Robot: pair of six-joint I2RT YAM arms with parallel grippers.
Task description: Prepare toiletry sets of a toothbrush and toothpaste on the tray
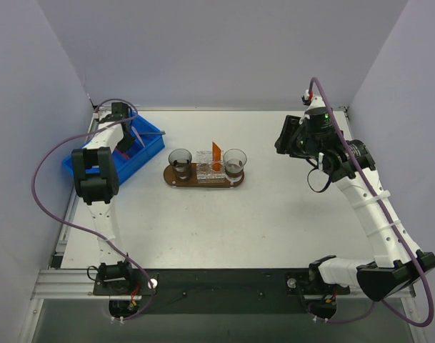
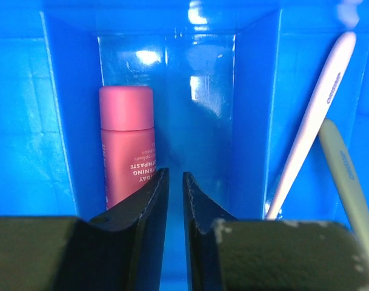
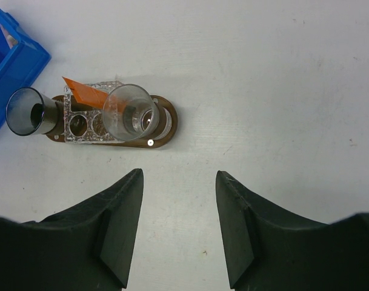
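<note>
The pink toothpaste tube is lying along the blue divider next to my left gripper's fingers, so next I open them wider and close them around the tube's body (image 2: pixel 128 160).
The dark wooden tray (image 1: pixel 203 184) lies mid-table, carrying two glass cups (image 1: pixel 180 163) (image 1: pixel 234 163) and a clear holder (image 1: pixel 208 171). An orange toothpaste tube (image 1: pixel 216 153) stands in that holder, also seen as the orange toothpaste (image 3: pixel 86 94) in the right wrist view. My left gripper (image 2: pixel 175 174) is down inside the blue bin (image 1: pixel 147 151), its jaws a narrow gap apart with nothing between them. A pink toothpaste tube (image 2: pixel 127 145) lies just left of the fingertips. Two toothbrushes, pale pink (image 2: pixel 314 115) and pale green (image 2: pixel 348 176), lean in the compartment to the right. My right gripper (image 3: pixel 179 174) hovers open and empty.
Blue dividers (image 2: pixel 251 109) wall in the compartment around my left fingers. The bin's corner (image 3: pixel 14 60) shows left of the tray (image 3: pixel 166 130) in the right wrist view. My right arm (image 1: pixel 285 139) hangs above the table's far right, well apart from the tray.
</note>
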